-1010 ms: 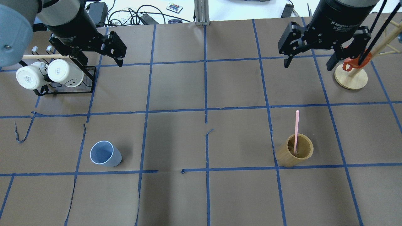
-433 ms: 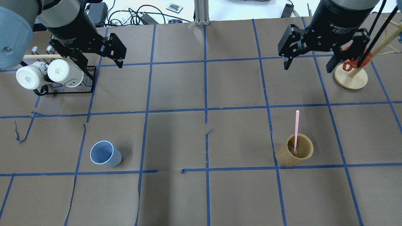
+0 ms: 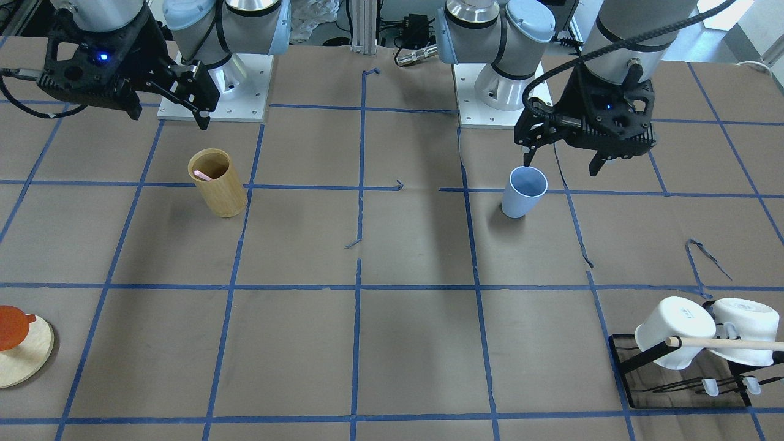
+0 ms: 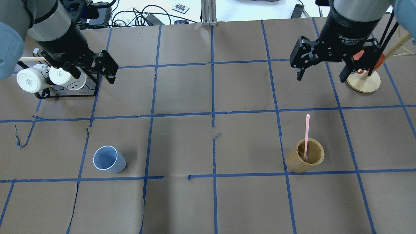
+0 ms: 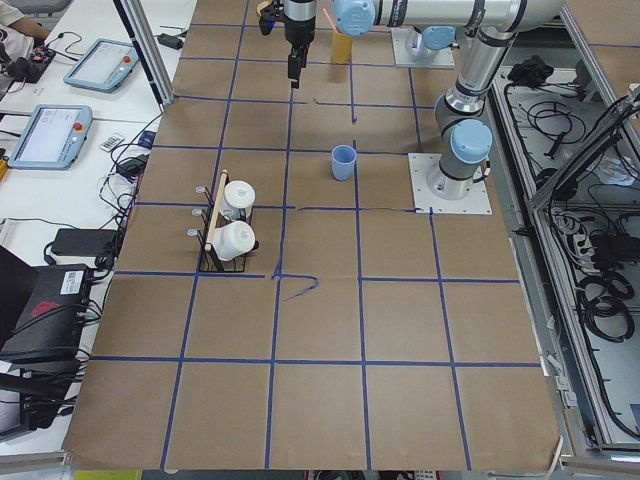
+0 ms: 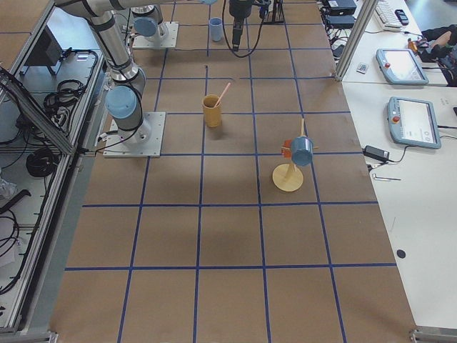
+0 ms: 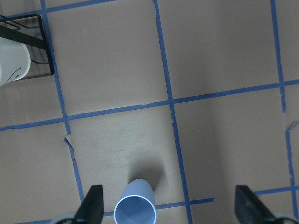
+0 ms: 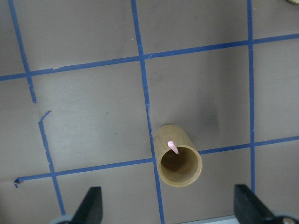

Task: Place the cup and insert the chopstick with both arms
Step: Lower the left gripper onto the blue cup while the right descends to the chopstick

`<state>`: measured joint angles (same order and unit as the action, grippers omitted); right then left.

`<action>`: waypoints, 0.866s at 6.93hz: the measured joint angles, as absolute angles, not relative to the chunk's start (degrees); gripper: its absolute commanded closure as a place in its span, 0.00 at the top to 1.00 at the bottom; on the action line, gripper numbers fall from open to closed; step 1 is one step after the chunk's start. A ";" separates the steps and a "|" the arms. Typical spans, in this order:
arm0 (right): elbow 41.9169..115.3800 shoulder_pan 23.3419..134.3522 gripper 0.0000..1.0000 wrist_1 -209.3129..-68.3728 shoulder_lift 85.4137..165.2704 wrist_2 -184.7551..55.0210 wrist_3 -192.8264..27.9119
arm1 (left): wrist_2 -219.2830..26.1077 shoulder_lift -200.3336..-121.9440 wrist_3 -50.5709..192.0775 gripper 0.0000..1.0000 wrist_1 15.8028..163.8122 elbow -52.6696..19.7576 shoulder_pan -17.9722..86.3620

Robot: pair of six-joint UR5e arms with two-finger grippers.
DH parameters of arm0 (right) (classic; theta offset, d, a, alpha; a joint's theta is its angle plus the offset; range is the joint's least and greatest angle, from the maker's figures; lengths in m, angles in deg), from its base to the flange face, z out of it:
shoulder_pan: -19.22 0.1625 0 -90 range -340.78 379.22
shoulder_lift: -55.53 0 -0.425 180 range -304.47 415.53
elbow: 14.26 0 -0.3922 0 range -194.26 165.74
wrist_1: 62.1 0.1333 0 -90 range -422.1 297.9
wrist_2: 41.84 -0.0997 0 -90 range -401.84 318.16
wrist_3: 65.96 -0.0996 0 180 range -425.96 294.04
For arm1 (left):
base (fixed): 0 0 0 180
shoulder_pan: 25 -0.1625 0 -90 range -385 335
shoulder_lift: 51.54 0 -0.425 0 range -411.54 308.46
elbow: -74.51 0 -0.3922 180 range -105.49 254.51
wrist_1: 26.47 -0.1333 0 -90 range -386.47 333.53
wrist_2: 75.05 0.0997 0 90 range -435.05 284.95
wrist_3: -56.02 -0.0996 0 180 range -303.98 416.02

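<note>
I should close my left gripper on the light blue cup's rim (image 3: 546, 182) (image 7: 115, 212), on the side that faces away from the bamboo cylinder.
The light blue cup (image 4: 109, 159) stands upright on the brown table at the left; it also shows in the front view (image 3: 524, 191) and the left wrist view (image 7: 135, 209). One pink chopstick (image 4: 307, 133) leans inside the tan bamboo cylinder (image 4: 305, 160) at the right, also seen in the right wrist view (image 8: 173, 147). My left gripper (image 4: 92, 73) is open and empty, high above the table, beyond the cup. My right gripper (image 4: 320, 78) is open and empty, high up, beyond the cylinder.
A black rack (image 4: 66, 92) with two white mugs and a long wooden rod (image 4: 31, 59) stands at the far left. A round wooden stand (image 4: 363, 81) with an orange item sits at the far right. Blue tape lines grid the table.
My left gripper has moved left and toward the near side of the table. My right gripper has shifted slightly toward the cylinder. Both stay open; cup and chopstick have not moved.
</note>
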<state>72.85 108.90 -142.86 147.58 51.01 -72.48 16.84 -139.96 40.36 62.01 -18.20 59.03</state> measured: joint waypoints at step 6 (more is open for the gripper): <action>90.66 108.61 0.79 -163.58 148.57 52.92 -64.85 | 15.72 -138.38 33.54 0.94 54.60 -39.61 47.13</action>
<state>90.66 108.61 -163.58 148.57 52.92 -64.85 15.72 -138.38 33.54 54.60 -39.61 47.13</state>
